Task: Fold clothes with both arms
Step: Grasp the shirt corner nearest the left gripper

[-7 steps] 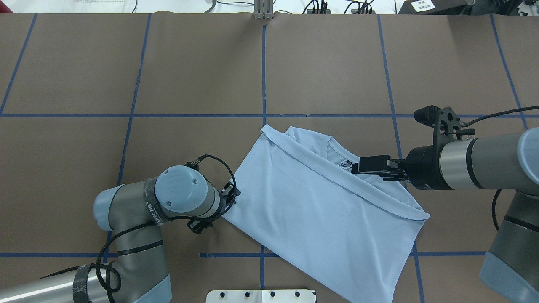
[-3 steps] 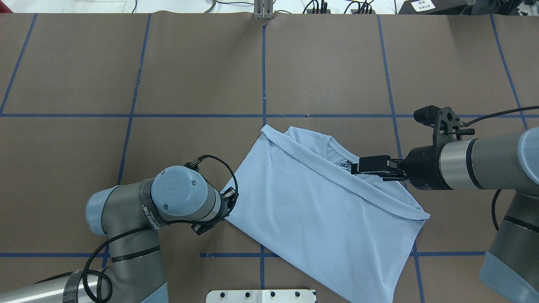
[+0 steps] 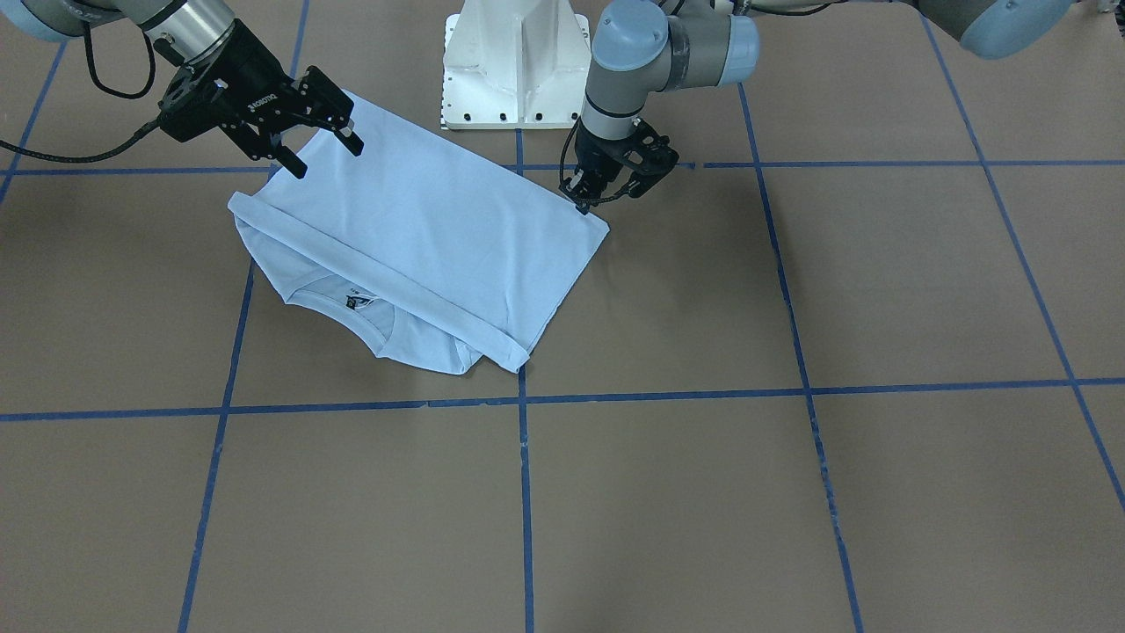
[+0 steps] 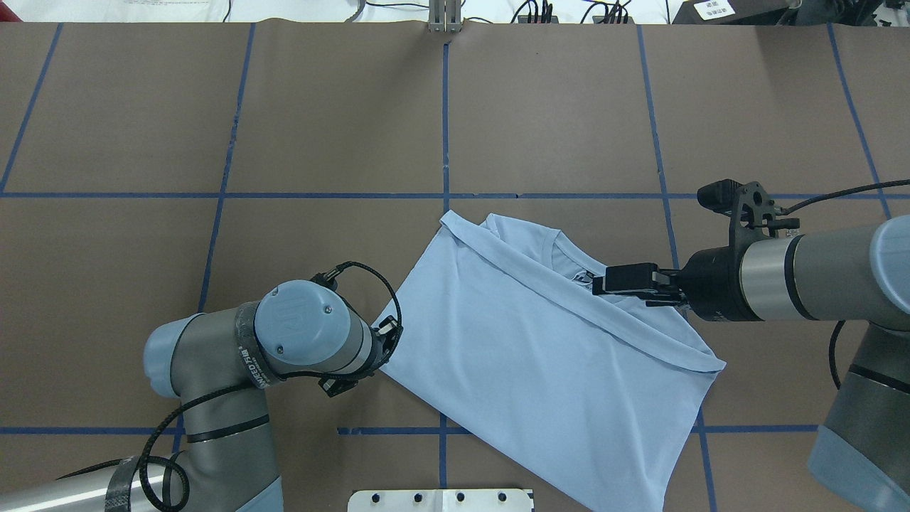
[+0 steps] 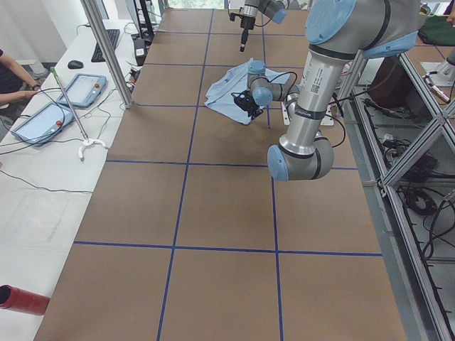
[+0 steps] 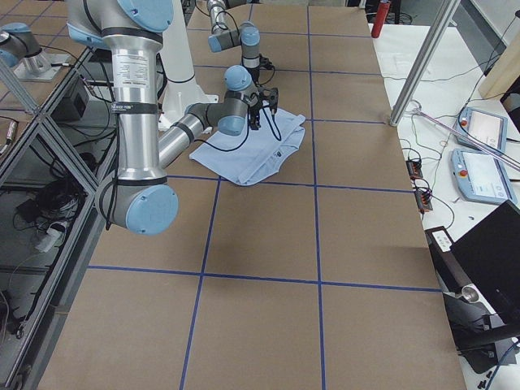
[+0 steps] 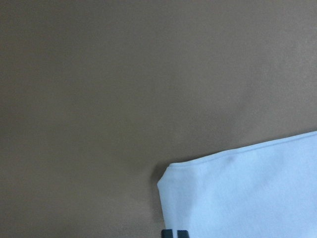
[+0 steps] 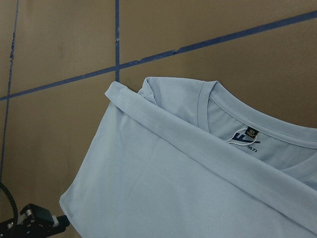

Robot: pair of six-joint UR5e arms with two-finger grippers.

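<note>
My left gripper needs to open, pinch the corner tip point(image 3: 602, 225) and swing the T-shirt straight, because its fingers rest on flat cloth short of the slanted T-shirt's corner.
The light blue T-shirt point(image 4: 540, 355) lies folded and slanted on the brown table, collar and neck label point(image 8: 246, 138) showing at its far edge; it also shows in the front view point(image 3: 422, 229). The palm print is hidden. My left gripper point(image 4: 389, 334) is down at the shirt's left corner, on flat cloth just short of the corner's tip, not yet gripping it; in the left wrist view point(image 7: 175, 233) the gripper's tips sit slightly apart at the cloth's edge. My right gripper point(image 3: 325, 160) is open and empty, hovering over the shirt's right part near the collar point(image 4: 597, 283).
The white pedestal base point(image 3: 518, 61) stands at the table's near edge, just behind the shirt. Blue tape lines point(image 4: 445, 128) divide the brown table. Tablets point(image 5: 43, 121) and a metal post point(image 5: 106, 50) are on the operators' side.
My left arm's elbow and wrist have shifted slightly left and lower, with the gripper staying at the shirt corner. The right arm and the shirt have not visibly moved.
</note>
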